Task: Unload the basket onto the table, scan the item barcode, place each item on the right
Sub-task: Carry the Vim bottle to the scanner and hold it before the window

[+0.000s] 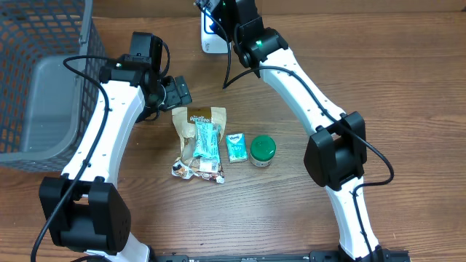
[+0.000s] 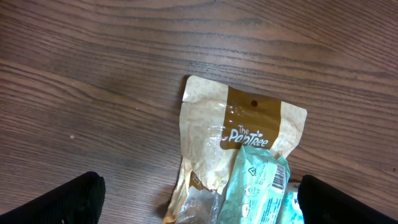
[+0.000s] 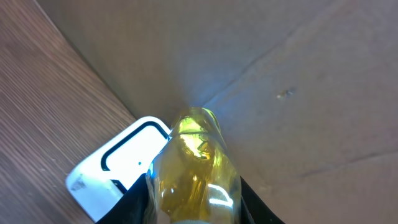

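Note:
My right gripper has the clear yellow bottle. I need to set the bottle down with it on the bare table (image 1: pixel 354 116) under my right arm's black elbow.
In the right wrist view, my right gripper (image 3: pixel 194 202) is shut on a clear yellow bottle (image 3: pixel 196 165), one dark finger on each side of it. The bottle's base points toward a white scanner (image 3: pixel 115 165) just to its left, which also shows at the table's far edge (image 1: pixel 209 40) in the overhead view. I see no barcode on the bottle. My left gripper (image 2: pixel 199 205) hangs open over a brown snack bag (image 2: pixel 230 130) and a teal packet (image 2: pixel 258 186), with its fingertips (image 2: pixel 62 202) wide apart and holding nothing.
A small teal box (image 1: pixel 236 148) and a green-lidded jar (image 1: pixel 263 151) lie right of the snack bag (image 1: pixel 198 116). A grey plastic basket (image 1: pixel 51 109) stands at the left. A cardboard wall (image 3: pixel 280 74) rises behind the scanner.

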### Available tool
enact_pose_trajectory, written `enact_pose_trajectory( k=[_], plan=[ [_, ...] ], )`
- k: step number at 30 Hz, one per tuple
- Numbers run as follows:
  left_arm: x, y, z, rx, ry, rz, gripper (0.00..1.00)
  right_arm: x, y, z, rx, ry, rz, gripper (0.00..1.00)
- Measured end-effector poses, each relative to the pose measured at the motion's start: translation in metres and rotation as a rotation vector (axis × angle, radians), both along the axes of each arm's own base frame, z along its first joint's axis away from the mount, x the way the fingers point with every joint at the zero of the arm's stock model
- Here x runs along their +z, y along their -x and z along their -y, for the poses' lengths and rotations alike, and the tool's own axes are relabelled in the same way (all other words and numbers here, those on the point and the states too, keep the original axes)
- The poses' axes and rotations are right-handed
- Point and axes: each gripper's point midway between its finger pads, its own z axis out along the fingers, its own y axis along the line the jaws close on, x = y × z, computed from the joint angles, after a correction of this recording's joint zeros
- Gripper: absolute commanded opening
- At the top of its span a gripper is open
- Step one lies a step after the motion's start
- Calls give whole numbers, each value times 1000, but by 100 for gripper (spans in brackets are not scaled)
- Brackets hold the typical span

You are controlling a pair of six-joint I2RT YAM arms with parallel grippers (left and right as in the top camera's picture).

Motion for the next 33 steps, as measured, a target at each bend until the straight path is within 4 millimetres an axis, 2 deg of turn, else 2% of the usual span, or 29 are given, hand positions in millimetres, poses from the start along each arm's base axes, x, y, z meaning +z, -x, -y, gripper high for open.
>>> enact_pose_trajectory(
  k=[10, 14, 23, 28, 33],
  plan=[
    [0, 0, 0, 0, 0, 0, 100, -44, -18, -2, 69, 244, 69, 4],
    [0, 0, 0, 0, 0, 0, 100, -52, -24, -5, 79, 282, 101, 4],
    [0, 0, 0, 0, 0, 0, 100, -56, -29, -4, 59, 285, 123, 4],
    [0, 0, 0, 0, 0, 0, 100, -46, -32, -6, -39, 161, 145, 4],
    [0, 0, 0, 0, 0, 0, 100, -38, -21, -3, -103, 78, 82, 4]
  ],
)
